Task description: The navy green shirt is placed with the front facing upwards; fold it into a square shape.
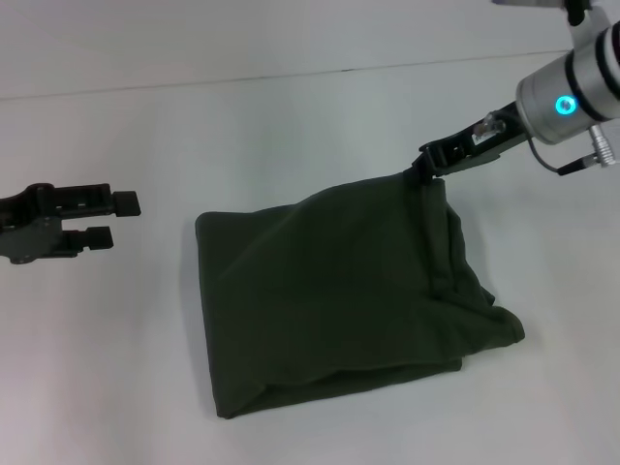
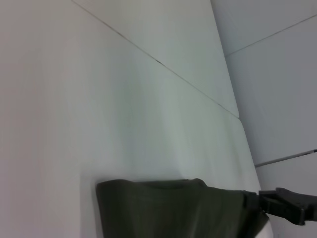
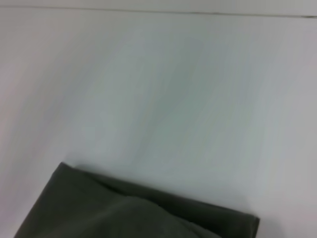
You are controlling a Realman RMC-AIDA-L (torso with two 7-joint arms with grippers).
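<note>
My right gripper is holding the shirt inward of its crumpled side edge, so it should open, take the folded flap's upper end (image 1: 451, 205) and pull the shirt's side edge straight.
The navy green shirt (image 1: 339, 300) lies folded into a rough square in the middle of the white table, plain green side up, no lettering showing. My right gripper (image 1: 428, 165) is shut on the shirt's far right corner, lifting that corner slightly off the table. The left gripper (image 1: 114, 219) hovers open to the left of the shirt, a hand's width from its left edge. In the left wrist view the shirt (image 2: 173, 208) and the right gripper (image 2: 277, 204) at its corner both show. Only a folded edge of the shirt (image 3: 124, 213) appears in the right wrist view.
The white table (image 1: 145, 387) surrounds the shirt on all sides. A seam line (image 1: 242, 79) runs across the back of the table.
</note>
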